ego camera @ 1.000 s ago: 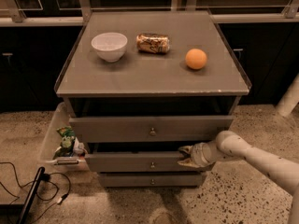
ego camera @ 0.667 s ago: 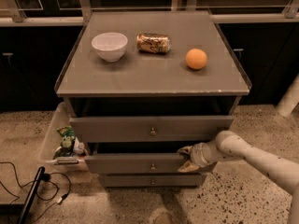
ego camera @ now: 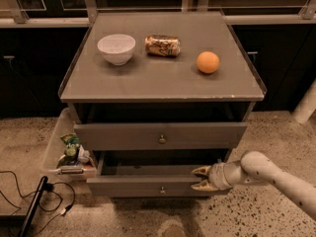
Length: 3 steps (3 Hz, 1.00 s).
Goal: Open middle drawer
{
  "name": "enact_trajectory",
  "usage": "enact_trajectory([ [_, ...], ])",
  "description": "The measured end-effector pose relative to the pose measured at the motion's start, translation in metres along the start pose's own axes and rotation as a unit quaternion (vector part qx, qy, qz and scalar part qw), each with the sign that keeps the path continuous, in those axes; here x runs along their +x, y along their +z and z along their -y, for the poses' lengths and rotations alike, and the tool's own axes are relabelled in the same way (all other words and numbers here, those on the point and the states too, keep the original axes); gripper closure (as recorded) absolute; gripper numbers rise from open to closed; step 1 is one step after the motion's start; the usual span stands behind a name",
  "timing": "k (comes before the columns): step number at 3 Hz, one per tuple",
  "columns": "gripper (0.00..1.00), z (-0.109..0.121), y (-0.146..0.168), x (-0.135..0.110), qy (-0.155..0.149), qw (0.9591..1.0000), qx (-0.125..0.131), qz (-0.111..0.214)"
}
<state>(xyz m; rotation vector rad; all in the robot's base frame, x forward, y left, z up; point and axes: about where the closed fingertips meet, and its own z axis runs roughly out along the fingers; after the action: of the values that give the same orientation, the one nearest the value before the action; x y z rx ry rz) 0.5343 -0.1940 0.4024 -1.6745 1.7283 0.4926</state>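
Note:
The middle drawer is partway out, my gripper closed on its front; next I open my gripper, grab the front nearer its corner (ego camera: 211,192), then pull farther.
The middle drawer (ego camera: 133,186) is a grey front with a small round knob (ego camera: 162,190). It stands pulled out toward me, with its dark inside showing behind the front. My gripper (ego camera: 199,178) is at the right end of that front's top edge. One tan finger is behind the panel and one is in front, closed on it. The taller, wider top front (ego camera: 123,135) with the same knob is above and also stands out a little. The lowest front is hidden behind the middle one.
On the cabinet top (ego camera: 163,83) stand a white bowl (ego camera: 116,48), a lying can (ego camera: 162,46) and an orange (ego camera: 208,62). A clear bin with packets (ego camera: 66,154) sits against the cabinet's left side. Cables (ego camera: 34,201) lie on the floor at the left.
The middle drawer's front has slid out toward me and now covers the lowest front. My gripper has moved the same way with it.

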Motion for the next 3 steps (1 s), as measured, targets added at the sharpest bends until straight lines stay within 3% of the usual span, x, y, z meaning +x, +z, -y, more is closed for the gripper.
enact_trajectory([
  [1,1.0,-0.0005,0.0013,-0.0025,0.0,1.0,0.0,0.001],
  [2,0.9,-0.0005,0.0018,-0.0029,0.0,1.0,0.0,0.001],
  [3,0.67,-0.0006,0.0018,-0.0029,0.0,1.0,0.0,0.001],
])
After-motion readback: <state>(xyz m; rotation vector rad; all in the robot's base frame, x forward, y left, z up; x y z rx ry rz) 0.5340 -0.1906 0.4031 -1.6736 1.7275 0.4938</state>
